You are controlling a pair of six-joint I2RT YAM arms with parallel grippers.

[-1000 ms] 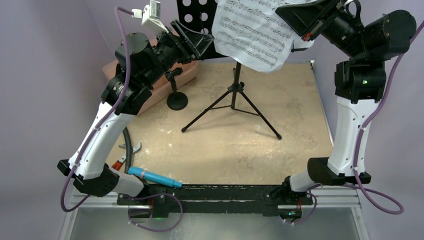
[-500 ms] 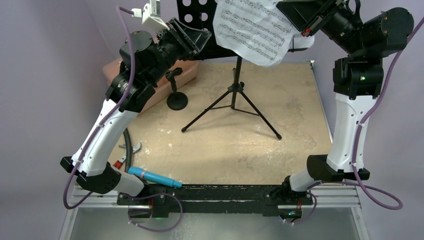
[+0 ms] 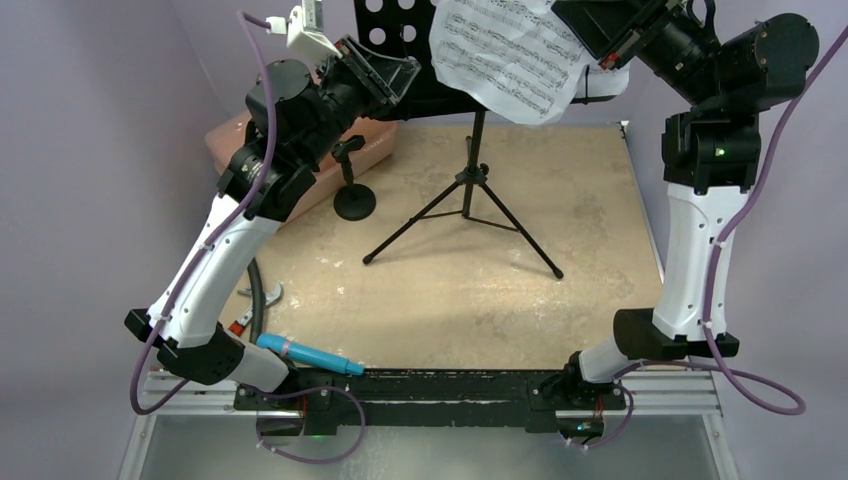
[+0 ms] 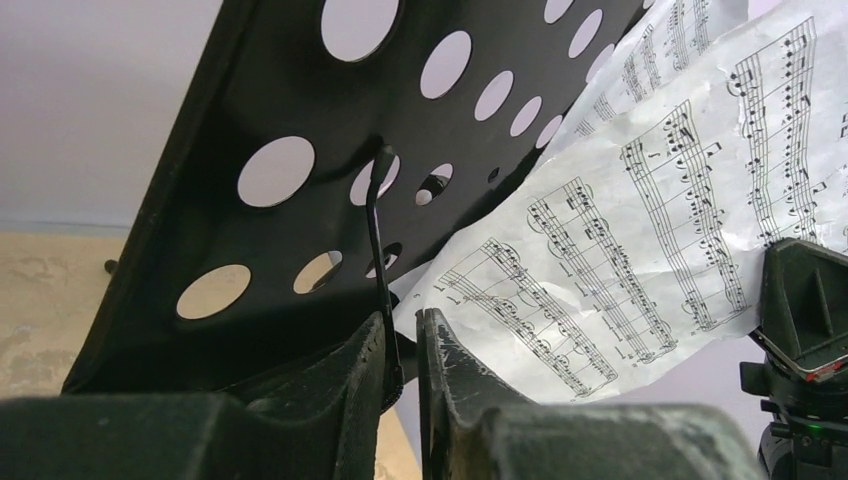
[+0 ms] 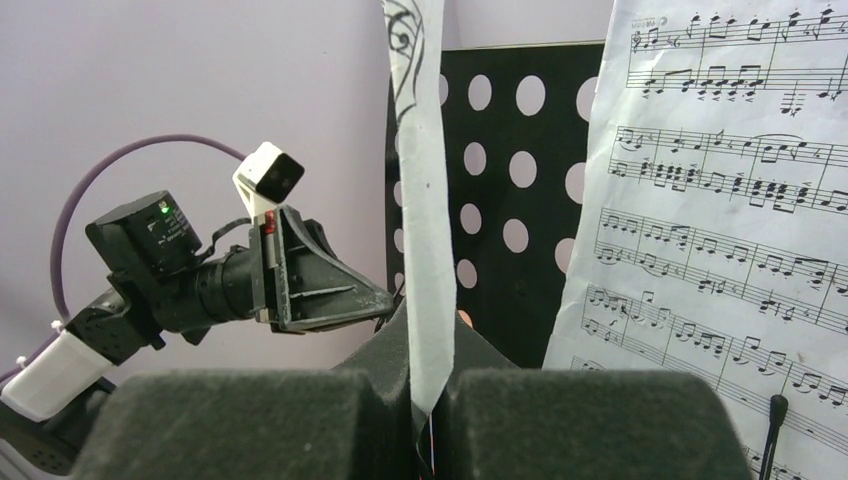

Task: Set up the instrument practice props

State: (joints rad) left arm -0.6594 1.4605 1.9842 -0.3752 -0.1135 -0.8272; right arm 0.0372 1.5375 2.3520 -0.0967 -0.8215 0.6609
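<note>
The page-holder wire leans toward the desk in the way of the page, so next my left gripper pinches the wire's lower part (image 4: 385, 295) and holds it clear before the page slides behind.
The black tripod music stand (image 3: 470, 190) stands mid-table, its perforated desk (image 3: 392, 28) at the top edge. My left gripper (image 3: 406, 76) is at the desk's lower left edge. In the left wrist view it (image 4: 402, 332) is slightly open around the desk's thin black page-holder wire (image 4: 376, 235). My right gripper (image 3: 585, 30) is shut on a white sheet-music page (image 3: 505, 60) held before the desk, seen edge-on (image 5: 425, 190) in its wrist view (image 5: 428, 345). A second page (image 5: 720, 200) faces that camera. The small mic stand (image 3: 352, 195) and the cyan microphone (image 3: 300, 353) lie apart.
A pink box (image 3: 325, 165) sits at the back left behind the mic stand. A red-handled tool (image 3: 243, 318) and a dark hose (image 3: 257, 295) lie at the table's left edge. The tripod legs (image 3: 520, 240) spread across the table's middle.
My right gripper has lifted the page up and back toward the desk. My left arm has risen slightly and shifted right, still at the desk's edge.
</note>
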